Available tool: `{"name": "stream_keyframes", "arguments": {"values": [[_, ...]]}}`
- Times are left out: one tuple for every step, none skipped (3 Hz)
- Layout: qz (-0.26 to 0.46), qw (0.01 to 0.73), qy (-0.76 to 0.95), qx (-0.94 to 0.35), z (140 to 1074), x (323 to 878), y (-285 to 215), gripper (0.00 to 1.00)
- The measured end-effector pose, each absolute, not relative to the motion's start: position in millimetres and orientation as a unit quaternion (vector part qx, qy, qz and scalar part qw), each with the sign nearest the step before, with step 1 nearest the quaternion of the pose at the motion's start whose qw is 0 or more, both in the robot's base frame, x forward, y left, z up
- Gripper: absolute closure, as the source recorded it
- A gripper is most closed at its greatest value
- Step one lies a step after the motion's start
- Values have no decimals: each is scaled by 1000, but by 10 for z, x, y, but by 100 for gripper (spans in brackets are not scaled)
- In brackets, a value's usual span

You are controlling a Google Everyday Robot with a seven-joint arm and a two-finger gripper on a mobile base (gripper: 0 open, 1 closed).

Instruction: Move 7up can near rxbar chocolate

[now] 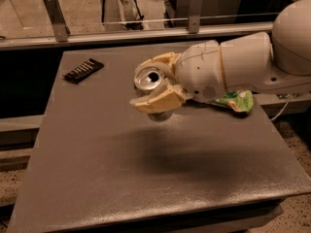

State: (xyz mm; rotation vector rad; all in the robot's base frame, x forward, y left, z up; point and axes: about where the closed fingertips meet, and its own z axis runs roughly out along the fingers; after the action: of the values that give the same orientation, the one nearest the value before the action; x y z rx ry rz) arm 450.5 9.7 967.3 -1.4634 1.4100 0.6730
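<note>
My gripper will release the 7up can on the grey table [104, 74], next to the far end of the rxbar chocolate. The can is still held above the table.
The 7up can [148, 79] is a silver can seen from its pull-tab top. It sits between the two cream fingers of my gripper [151, 84], which is shut on it and holds it above the grey table [121, 178], over its middle back part. The rxbar chocolate [83, 70] is a flat black bar with white stripes, lying on the table at the back left, well to the left of the can. My white arm reaches in from the right.
A crinkled green snack bag [234, 101] lies on the table at the right, partly under my arm. A metal rail with posts [56, 18] runs behind the table. The table's front edge is near the bottom of the view.
</note>
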Motion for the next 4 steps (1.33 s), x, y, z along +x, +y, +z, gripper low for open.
{"name": "stream_keyframes", "arguments": {"values": [[280,507,566,-587,9604,5072,92,100],[288,528,557,-573,9471,5604,181,100],[296,544,555,-555,9292,6084,310,100],[310,553,546,-548,9245,6524,567,100]]}}
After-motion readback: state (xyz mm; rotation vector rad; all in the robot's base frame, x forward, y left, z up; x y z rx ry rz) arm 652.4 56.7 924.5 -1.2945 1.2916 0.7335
